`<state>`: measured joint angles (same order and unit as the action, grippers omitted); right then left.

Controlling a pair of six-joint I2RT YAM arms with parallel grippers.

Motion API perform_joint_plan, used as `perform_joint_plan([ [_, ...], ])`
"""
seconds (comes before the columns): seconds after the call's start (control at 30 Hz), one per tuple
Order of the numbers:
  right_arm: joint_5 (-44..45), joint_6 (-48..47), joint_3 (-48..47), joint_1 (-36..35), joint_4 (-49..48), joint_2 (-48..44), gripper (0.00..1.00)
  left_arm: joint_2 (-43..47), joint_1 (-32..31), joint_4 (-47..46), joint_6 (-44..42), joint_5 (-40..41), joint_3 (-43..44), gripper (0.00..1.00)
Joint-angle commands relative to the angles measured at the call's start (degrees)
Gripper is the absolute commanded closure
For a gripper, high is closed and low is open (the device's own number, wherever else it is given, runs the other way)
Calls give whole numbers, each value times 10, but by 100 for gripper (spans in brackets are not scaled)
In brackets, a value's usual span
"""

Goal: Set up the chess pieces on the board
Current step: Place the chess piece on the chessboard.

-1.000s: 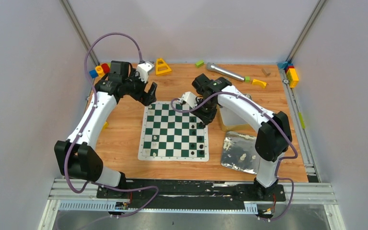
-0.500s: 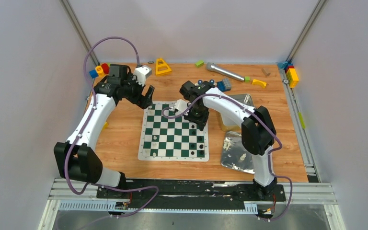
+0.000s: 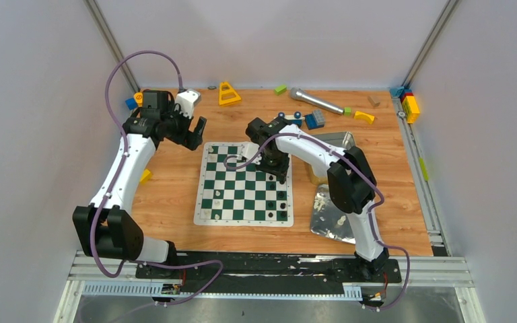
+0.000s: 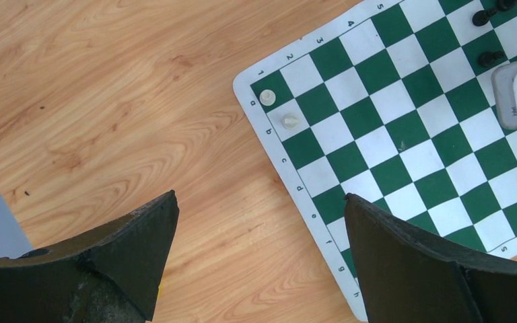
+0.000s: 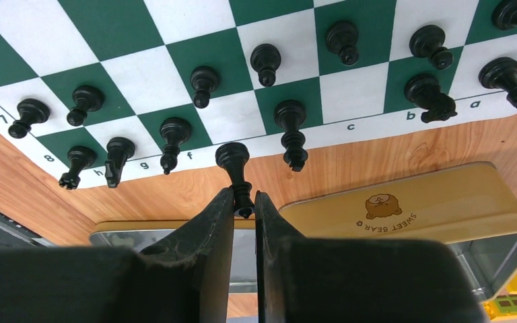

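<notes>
My right gripper is going to put the black piece down on the empty white square in the outer black row [image 3: 281,186] [image 5: 231,121].
The green-and-white board [image 3: 242,221] lies mid-table. Several black chess pieces [image 5: 266,62] stand in two rows along its right edge. My right gripper [image 5: 244,202] is shut on a black piece [image 5: 233,157], held by its top just off the board's rim [image 5: 323,131], between the f and c marks. From above, that gripper [image 3: 272,163] is near the middle of the board's right edge. My left gripper [image 4: 259,196] is open and empty above the wood, just off the board's edge [image 4: 295,180]. Two white pieces [image 4: 267,97] stand at a corner of the board.
A yellow tin [image 5: 410,202] and its silver lid [image 3: 336,215], with white pieces on it, sit right of the board. Toys line the back: a yellow triangle [image 3: 228,93], a silver microphone [image 3: 316,101], a blue block [image 3: 315,119], and coloured blocks [image 3: 409,104].
My right gripper has moved down at the board's right edge with the black piece in it. My left gripper has drawn back left, away from the board.
</notes>
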<state>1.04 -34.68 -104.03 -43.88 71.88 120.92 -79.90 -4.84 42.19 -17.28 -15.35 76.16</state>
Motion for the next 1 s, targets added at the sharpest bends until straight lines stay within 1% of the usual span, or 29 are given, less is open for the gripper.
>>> perform_joint_plan([
  [0.0, 28, -6, -28, -5, 3, 10, 100, 25, 2, -12, 4, 0, 1, 0],
  [0.77, 55, 19, -20, -24, -13, 45, 99, 24, 2, -12, 3, -7, 0, 0],
  [0.97, 59, 21, -8, -30, -16, 43, 95, 26, 3, -11, 2, -5, -1, 0],
])
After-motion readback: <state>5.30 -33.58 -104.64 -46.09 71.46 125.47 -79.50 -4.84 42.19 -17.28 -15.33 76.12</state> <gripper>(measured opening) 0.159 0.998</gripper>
